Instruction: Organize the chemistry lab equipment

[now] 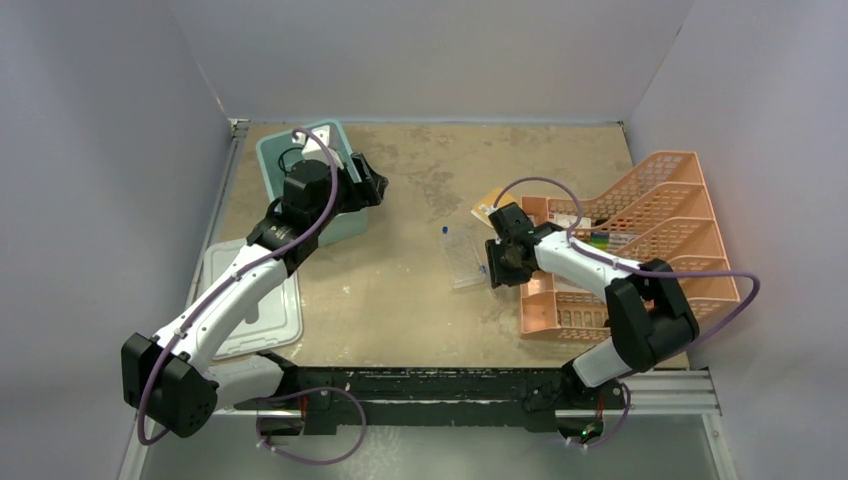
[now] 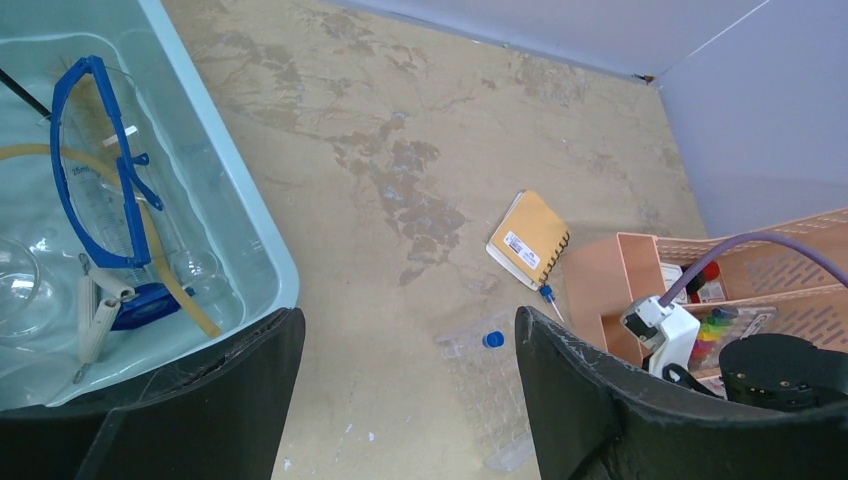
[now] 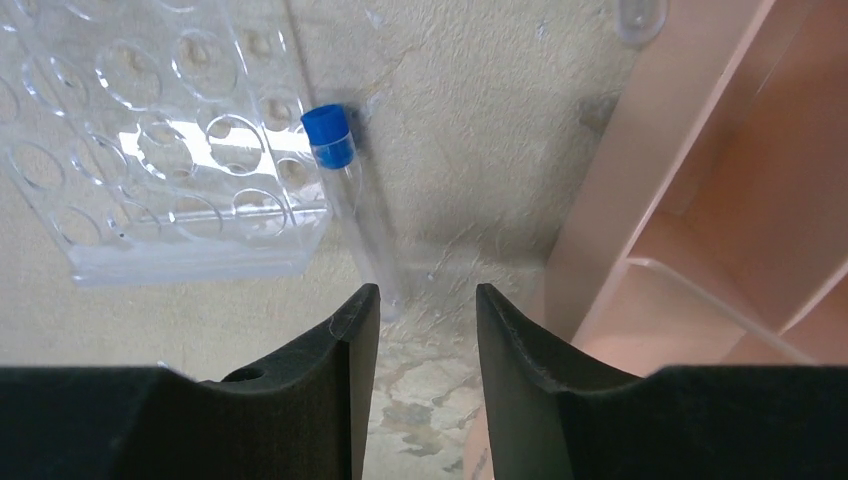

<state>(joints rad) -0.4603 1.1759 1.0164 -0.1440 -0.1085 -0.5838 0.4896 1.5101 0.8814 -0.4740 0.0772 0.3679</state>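
The blue-capped tube is lying flat along the rack's edge, so the robot's right gripper needs to grasp it near the blue cap (image 3: 327,126), then lift it and bring it upright above the rack.
A clear rack (image 1: 462,262) lies flat mid-table, seen close in the right wrist view (image 3: 160,150). A blue-capped tube (image 3: 360,215) lies on the table along the rack's edge, its closed end just ahead of my right gripper (image 3: 425,295). That gripper is open with nothing between its fingers, low beside the orange tray (image 1: 497,272). Another blue cap (image 2: 492,340) stands in the rack. My left gripper (image 2: 405,320) hangs wide open and empty by the teal tub's rim (image 2: 265,235). Blue-framed goggles (image 2: 95,160), amber tubing (image 2: 170,270) and clear glassware lie inside the tub.
The orange tiered mesh tray (image 1: 650,230) stands at the right, close against my right arm. A yellow spiral notebook (image 2: 528,238) lies behind the rack, with a small blue-topped item (image 2: 546,295) beside it. The tub's white lid (image 1: 255,300) rests front left. Walls enclose three sides.
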